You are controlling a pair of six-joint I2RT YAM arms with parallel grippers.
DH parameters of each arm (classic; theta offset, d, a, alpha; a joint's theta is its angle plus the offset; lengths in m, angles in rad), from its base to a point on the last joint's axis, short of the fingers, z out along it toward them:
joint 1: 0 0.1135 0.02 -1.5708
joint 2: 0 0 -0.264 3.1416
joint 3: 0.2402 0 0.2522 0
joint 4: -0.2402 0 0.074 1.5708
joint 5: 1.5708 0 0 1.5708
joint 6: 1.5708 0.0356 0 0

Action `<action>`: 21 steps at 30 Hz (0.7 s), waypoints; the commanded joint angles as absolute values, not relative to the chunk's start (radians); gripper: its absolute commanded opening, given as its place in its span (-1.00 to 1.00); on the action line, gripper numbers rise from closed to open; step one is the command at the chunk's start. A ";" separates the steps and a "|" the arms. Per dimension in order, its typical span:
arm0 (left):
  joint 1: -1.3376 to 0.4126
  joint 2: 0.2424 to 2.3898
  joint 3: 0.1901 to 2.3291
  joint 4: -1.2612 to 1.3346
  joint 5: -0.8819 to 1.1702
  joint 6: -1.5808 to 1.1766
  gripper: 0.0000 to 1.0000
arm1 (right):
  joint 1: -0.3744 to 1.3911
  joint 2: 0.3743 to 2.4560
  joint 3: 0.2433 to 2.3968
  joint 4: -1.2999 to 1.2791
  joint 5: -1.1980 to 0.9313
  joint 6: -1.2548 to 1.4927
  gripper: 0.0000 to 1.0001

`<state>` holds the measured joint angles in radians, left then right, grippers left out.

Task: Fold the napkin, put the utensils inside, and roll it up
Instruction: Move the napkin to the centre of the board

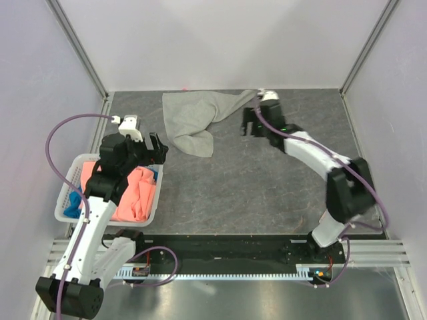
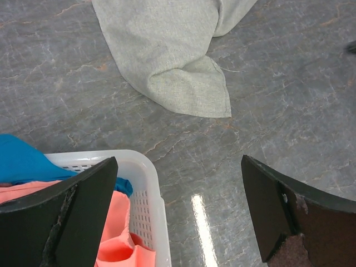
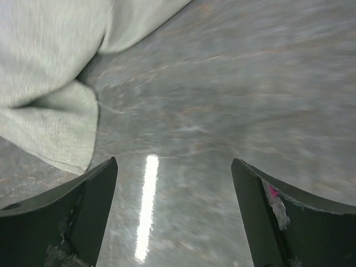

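Note:
I will next move my right gripper to the light grey napkin's front corner (image 1: 211, 155) (image 3: 82, 168), the one that points toward the front of the table, and close it there.
The light grey napkin (image 1: 197, 120) lies crumpled and partly folded over itself at the back of the dark table, with one corner pointing toward the front. It also shows in the left wrist view, napkin (image 2: 167, 55), and in the right wrist view, napkin (image 3: 44, 67). My left gripper (image 1: 159, 150) hovers open just left of that corner, over the basket's far rim; nothing is between the left gripper's (image 2: 179, 167) fingers. To the right of the cloth, my right gripper (image 1: 249, 127) is open above bare table, and the right gripper (image 3: 173, 167) is empty too. The utensils are out of view.
A white perforated basket (image 1: 64, 197) stands at the left, holding a coral-orange cloth (image 1: 137, 193) and a blue cloth (image 1: 73, 203). Its corner (image 2: 150, 183) sits under my left fingers. White walls close off the back and both sides.

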<state>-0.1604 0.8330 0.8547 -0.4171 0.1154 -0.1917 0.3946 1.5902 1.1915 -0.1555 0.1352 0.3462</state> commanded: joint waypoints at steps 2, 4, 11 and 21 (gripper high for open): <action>-0.161 0.844 0.851 -0.391 0.121 -0.160 1.00 | 0.537 1.859 1.446 -0.179 0.155 0.365 0.78; -0.161 0.853 0.848 -0.391 0.114 -0.160 1.00 | 0.587 1.977 1.555 -0.198 0.158 0.361 0.75; -0.161 0.871 0.851 -0.394 0.112 -0.163 0.98 | 0.696 2.180 1.750 -0.342 0.279 0.351 0.55; -0.178 0.885 0.851 -0.399 0.110 -0.169 0.98 | 0.796 2.250 1.798 -0.463 0.376 0.331 0.44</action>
